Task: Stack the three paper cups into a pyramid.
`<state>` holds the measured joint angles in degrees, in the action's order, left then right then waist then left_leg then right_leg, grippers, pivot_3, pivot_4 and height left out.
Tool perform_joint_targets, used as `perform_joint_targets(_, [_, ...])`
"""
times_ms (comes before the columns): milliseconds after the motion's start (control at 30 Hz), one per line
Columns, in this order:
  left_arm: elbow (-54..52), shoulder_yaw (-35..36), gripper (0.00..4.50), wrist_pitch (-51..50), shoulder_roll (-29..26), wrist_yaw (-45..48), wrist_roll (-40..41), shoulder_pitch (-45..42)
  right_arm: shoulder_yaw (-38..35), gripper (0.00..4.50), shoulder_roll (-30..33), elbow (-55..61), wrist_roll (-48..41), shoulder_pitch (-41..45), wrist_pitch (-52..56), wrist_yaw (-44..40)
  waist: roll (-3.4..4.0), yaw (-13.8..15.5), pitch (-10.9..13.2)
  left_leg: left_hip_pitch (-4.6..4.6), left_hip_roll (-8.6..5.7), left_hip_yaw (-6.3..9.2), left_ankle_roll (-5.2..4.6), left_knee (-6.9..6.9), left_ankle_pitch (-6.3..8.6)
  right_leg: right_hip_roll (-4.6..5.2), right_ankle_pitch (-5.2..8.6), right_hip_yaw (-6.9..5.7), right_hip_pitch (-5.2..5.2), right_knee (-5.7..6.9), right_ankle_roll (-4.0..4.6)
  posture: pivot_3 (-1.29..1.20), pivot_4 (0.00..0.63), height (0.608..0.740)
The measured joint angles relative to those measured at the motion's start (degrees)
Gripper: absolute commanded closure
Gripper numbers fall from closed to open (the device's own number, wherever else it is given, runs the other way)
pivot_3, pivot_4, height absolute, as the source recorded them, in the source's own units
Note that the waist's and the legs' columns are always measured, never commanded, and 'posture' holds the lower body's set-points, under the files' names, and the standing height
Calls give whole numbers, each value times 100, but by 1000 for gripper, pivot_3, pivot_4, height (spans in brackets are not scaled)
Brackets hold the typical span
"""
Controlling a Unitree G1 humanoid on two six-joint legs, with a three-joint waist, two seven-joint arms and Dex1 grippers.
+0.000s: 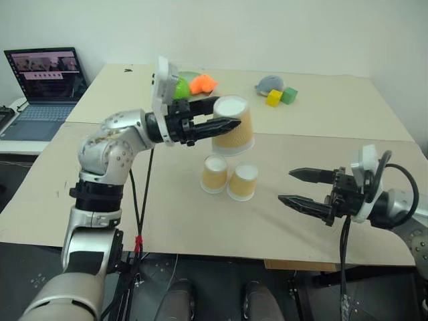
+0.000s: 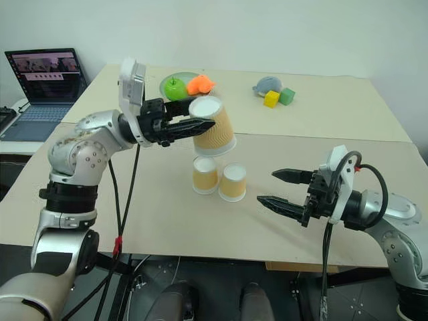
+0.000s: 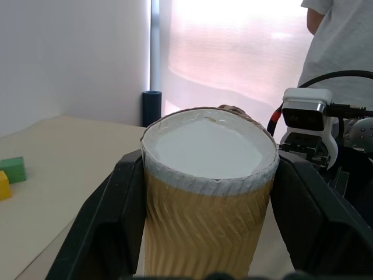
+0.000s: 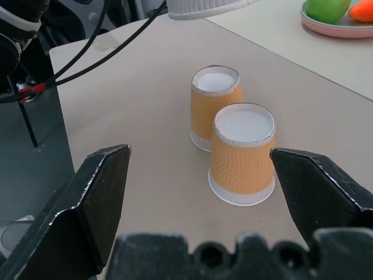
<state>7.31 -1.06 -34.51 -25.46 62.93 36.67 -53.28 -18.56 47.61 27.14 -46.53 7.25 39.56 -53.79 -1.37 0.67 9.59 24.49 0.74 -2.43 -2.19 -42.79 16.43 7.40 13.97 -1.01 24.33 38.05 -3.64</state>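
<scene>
My left gripper sets the third paper cup across the upturned bases of the two standing cups (image 1: pixel 231 166) next.
Two paper cups (image 1: pixel 215 174) (image 1: pixel 243 182) stand side by side, bases up, on the beige table (image 1: pixel 334 134); the right wrist view shows them too (image 4: pixel 215 105) (image 4: pixel 243 151). The third paper cup (image 1: pixel 233 127) hangs in the air just above and behind the pair, base up and tilted, apart from them. My left gripper (image 1: pixel 227 114) is shut on its sides, with a black finger (image 3: pixel 105 233) on either side of the cup (image 3: pixel 207 192). My right gripper (image 1: pixel 286 185) stands open and empty to the right of the pair, pointing at them.
At the back of the table are a plate (image 1: pixel 189 75) with a green and an orange item, a grey object (image 1: pixel 269 83), a yellow block (image 1: pixel 274 98) and a green block (image 1: pixel 289 95). A laptop (image 1: pixel 43 87) sits far left. A person (image 3: pixel 338 35) stands nearby.
</scene>
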Motion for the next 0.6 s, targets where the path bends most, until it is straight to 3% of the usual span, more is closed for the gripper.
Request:
perform_joint_targets(267, [624, -618, 1580, 591, 101, 489, -755, 274, -106, 0, 0, 153, -156, -183, 0, 163, -1, -1, 1, 5, 3, 0, 0, -2, 0, 0, 0, 0, 5, 3, 1, 0, 150, 678])
perform_joint_targets(600, [891, -636, 1580, 840, 209, 576, -886, 258, -173, 0, 3, 199, -201, -289, 0, 264, -1, 0, 1, 7, 5, 0, -1, -3, 1, 0, 0, 2, 5, 2, 0, 0, 150, 678])
